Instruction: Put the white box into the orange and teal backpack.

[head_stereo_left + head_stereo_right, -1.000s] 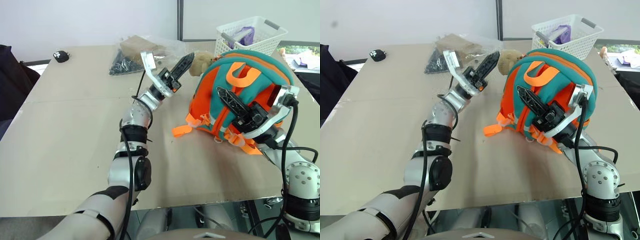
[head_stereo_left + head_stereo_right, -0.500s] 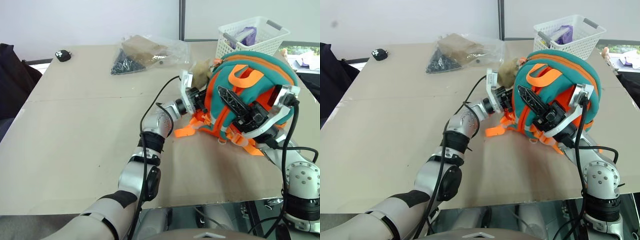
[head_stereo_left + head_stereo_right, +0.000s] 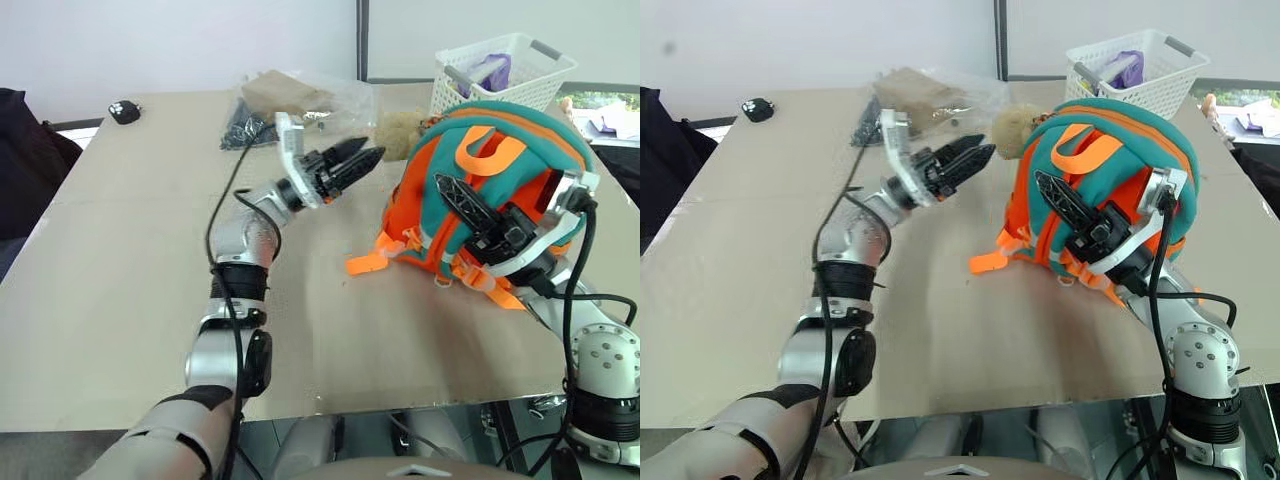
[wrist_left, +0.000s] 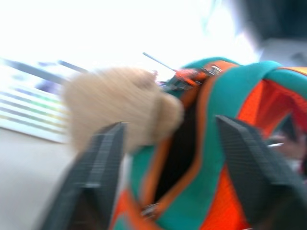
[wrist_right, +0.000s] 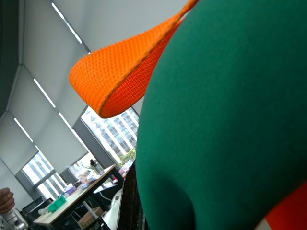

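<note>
Next, I take the toy (image 3: 1013, 132) with my left gripper and pull it down along the backpack's side, because the backpack's zip is gaping beside the tan plush toy.
The orange and teal backpack (image 3: 500, 130) stands at the right of the table, its zip gaping on the side by the tan plush toy (image 3: 398, 130). My left gripper (image 3: 368, 152) hovers just left of that side, open and empty, and points at the backpack (image 4: 230, 96) and the toy (image 4: 115, 100). My right gripper (image 3: 440, 182) is shut, its fingers lying against the backpack's orange front. Teal fabric (image 5: 230, 120) and an orange strap (image 5: 120, 76) show in the right wrist view. The white box is hidden or out of view.
A white lattice basket (image 3: 500, 65) stands behind the backpack. A clear plastic bag (image 3: 290, 100) of dark items lies at the back centre, and a small black object (image 3: 122, 112) at the back left. The table's (image 3: 120, 300) left half is bare.
My left gripper, shut and tucked against the backpack's side half a second ago, has pulled back to the left and opened. The right gripper has not moved.
</note>
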Available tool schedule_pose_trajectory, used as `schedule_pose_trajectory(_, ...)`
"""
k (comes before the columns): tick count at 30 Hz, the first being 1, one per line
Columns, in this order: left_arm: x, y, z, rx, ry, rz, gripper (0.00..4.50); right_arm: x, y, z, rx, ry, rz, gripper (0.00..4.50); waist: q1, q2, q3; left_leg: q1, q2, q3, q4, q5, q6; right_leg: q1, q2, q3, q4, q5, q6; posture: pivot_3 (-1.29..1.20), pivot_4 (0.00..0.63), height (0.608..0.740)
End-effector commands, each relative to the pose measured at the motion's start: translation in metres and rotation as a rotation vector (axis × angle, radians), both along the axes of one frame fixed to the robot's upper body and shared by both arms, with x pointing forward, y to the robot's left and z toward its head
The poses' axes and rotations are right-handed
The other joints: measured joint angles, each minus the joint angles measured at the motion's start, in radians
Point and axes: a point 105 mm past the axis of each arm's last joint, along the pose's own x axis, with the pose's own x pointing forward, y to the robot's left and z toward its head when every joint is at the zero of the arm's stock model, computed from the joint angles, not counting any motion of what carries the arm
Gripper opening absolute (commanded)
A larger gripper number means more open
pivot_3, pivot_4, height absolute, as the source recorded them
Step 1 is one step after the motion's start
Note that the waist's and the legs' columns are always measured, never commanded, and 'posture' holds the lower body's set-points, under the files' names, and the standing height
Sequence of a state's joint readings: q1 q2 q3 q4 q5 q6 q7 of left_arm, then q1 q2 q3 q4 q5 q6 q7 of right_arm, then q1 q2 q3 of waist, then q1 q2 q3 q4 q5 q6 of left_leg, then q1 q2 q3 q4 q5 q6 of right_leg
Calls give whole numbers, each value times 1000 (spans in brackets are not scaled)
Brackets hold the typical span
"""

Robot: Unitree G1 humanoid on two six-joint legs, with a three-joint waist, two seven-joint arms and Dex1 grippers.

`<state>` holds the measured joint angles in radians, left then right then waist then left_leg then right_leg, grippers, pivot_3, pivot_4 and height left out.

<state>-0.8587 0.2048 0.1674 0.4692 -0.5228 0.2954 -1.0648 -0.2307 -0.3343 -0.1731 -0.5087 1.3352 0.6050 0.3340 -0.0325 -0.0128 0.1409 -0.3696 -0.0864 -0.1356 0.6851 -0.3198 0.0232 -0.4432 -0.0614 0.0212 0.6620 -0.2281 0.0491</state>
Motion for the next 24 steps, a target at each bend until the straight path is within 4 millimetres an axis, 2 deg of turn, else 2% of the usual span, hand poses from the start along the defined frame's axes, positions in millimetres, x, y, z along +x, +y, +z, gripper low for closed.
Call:
schedule_pose_trajectory(1, -1, -5, 20, 41, -212, 89, 4427, -5, 5, 8, 14, -43, 26, 0, 4, 0, 0, 0, 0, 0, 0, 0, 0, 0, 0, 0, 0, 0, 0, 0, 150, 740)
schedule_pose_trajectory(4, 4, -14, 17, 91, -266, 123, 4427, -4, 7, 8, 16, -45, 29, 0, 6, 0, 0, 0, -1, 0, 0, 0, 0, 0, -1, 0, -1, 0, 0, 0, 150, 740)
schedule_pose_trajectory(8, 3, -37, -6, 176, -237, 38, 4427, -4, 7, 9, 13, -48, 20, 0, 1, 0, 0, 0, 0, 1, 0, 0, 0, 0, 0, 0, 0, 0, 0, 0, 150, 740)
schedule_pose_trajectory(11, 0, -47, -11, 184, -215, -23, 4427, -4, 5, 9, 12, -49, 11, 0, -6, 0, 0, 0, 0, 0, 0, 0, 0, 0, 0, 0, 0, 0, 0, 0, 150, 740)
schedule_pose_trajectory(17, 13, -45, -14, 179, -153, 9, 4427, -5, 5, 8, 10, -47, 2, 0, -5, 0, 0, 0, 0, 0, 0, 0, 0, 0, 0, 0, 0, 0, 0, 0, 150, 740)
schedule_pose_trajectory(18, 14, -43, -15, 177, -147, 4, 3929, -5, 6, 8, 10, -47, 0, 0, -5, 0, 0, 0, 0, 0, 0, 0, 0, 0, 0, 0, 0, 0, 0, 0, 150, 740)
schedule_pose_trajectory(19, 14, -42, -16, 179, -147, 1, 3768, -5, 6, 8, 11, -48, -1, 0, -5, 0, 0, 0, 0, 0, 0, 0, 0, 0, 0, -1, 1, 0, 0, 0, 150, 740)
schedule_pose_trajectory(20, 14, -41, -17, 180, -146, 5, 3326, -5, 6, 8, 12, -48, -3, 0, -6, 0, 0, 0, 0, 0, 0, 0, 0, 0, 0, -1, 1, 0, 0, 0, 150, 740)
schedule_pose_trajectory(21, 16, -40, -16, 176, -142, 14, 3162, -4, 6, 8, 13, -48, -4, 0, -6, 0, 0, 0, 0, 0, 0, 0, 0, 0, 0, -1, 1, 0, 0, 0, 150, 740)
schedule_pose_trajectory(22, 17, -38, -16, 171, -140, 23, 2507, -4, 6, 8, 14, -48, -5, 0, -6, 0, 0, 0, 0, 0, 0, 0, 0, 0, 0, -1, 1, 0, 0, 0, 150, 740)
schedule_pose_trajectory(24, 17, -35, -17, 176, -145, 32, 1701, -4, 6, 8, 15, -49, -5, 0, -6, 0, 0, 0, 0, 0, 0, 0, 0, 0, 0, -1, 1, 0, 0, 0, 150, 740)
